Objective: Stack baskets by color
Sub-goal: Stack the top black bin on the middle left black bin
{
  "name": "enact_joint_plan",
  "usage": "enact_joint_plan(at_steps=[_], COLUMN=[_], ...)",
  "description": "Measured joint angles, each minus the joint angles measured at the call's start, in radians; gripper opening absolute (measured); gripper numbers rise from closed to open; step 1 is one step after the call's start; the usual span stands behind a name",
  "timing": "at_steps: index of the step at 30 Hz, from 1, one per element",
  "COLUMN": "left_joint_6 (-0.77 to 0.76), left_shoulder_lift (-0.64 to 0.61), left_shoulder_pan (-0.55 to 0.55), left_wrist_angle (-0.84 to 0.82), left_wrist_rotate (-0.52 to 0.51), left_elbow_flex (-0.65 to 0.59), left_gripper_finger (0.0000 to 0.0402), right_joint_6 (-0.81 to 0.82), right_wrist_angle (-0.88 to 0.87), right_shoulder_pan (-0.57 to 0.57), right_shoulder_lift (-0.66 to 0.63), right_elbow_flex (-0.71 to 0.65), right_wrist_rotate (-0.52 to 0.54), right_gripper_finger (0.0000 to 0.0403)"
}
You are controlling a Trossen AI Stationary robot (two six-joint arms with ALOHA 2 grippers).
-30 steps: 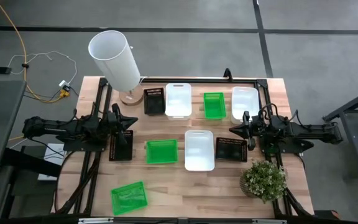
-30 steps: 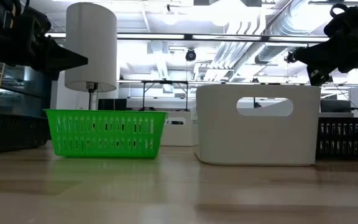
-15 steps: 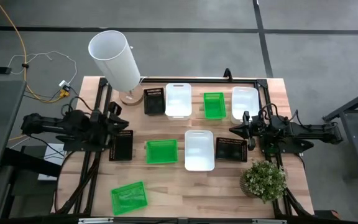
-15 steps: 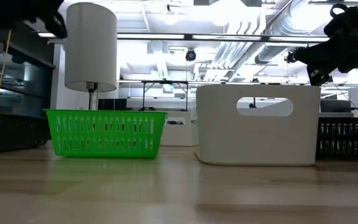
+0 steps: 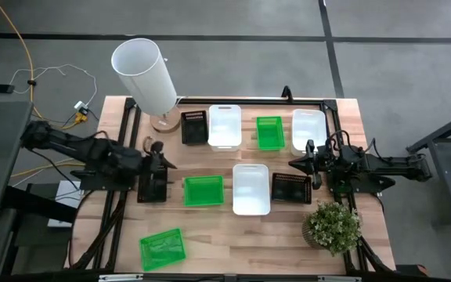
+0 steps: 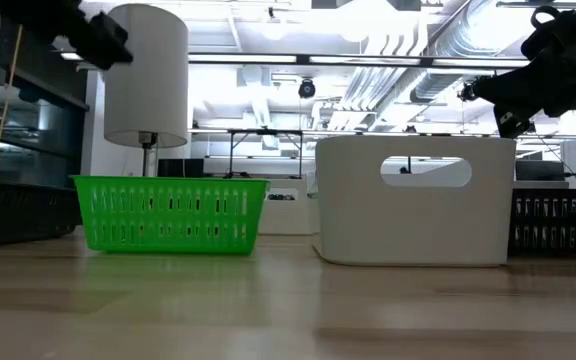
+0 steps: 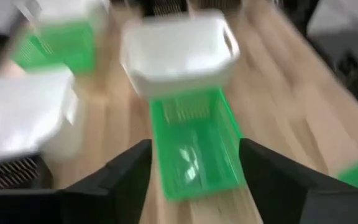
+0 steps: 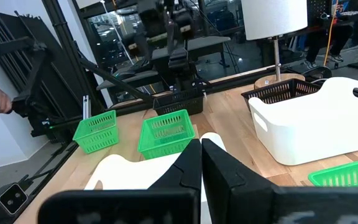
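The near-side rim of the black basket (image 5: 195,143) (image 7: 45,170), which stands along the far edge beside the tall white cylinder, should be grabbed next by my left gripper.
My left gripper (image 7: 194,186) is open and hangs over the table's left side (image 5: 161,160), above a black basket (image 5: 153,183). It slants down toward a green basket (image 7: 194,149) and touches nothing. That green basket (image 5: 203,190) rests on the table beside a white basket (image 5: 250,188) and another black basket (image 5: 291,186). Along the far edge stand a black basket (image 5: 194,127), a white basket (image 5: 225,125), a green basket (image 5: 269,131) and a white basket (image 5: 308,128). A third green basket (image 5: 163,248) lies near the front left. My right gripper (image 8: 201,155) is shut and waits at the right (image 5: 296,163).
A tall white cylinder on a round wooden foot (image 5: 143,74) stands upright at the far left corner. A potted green plant (image 5: 333,225) stands at the near right. Bare wood (image 5: 241,243) lies along the near edge between the front green basket and the plant.
My left gripper has risen from low over the table's left side and shifted a little toward the near edge and the table's middle. It has tipped from level to slanting down at the green basket. No basket has moved.
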Motion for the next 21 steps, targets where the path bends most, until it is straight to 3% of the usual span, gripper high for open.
enact_joint_plan(at_steps=[5,13,17,21], left_joint_6=[-0.056,-0.054,-0.248,-0.372], left_shoulder_lift=[0.165,0.356,0.419,0.455], left_shoulder_pan=[-0.084,-0.17,-0.152,-0.135], left_wrist_angle=[-0.196,-0.29,-0.287,-0.287], left_wrist_rotate=[0.014,0.027,-0.041,-0.01], left_elbow_flex=[0.065,0.137,0.159,0.177], left_gripper_finger=[0.0249,0.0242,0.0241,0.024], right_joint_6=[0.0,0.0,0.0,0.0], right_wrist_angle=[0.0,0.001,0.001,0.002], right_shoulder_pan=[0.0,0.0,0.0,0.0], right_shoulder_lift=[0.0,0.003,0.003,0.007], right_elbow_flex=[0.0,0.0,0.0,0.0], right_wrist_rotate=[0.0,0.0,0.0,0.0], right_gripper_finger=[0.0,0.0,0.0,0.0])
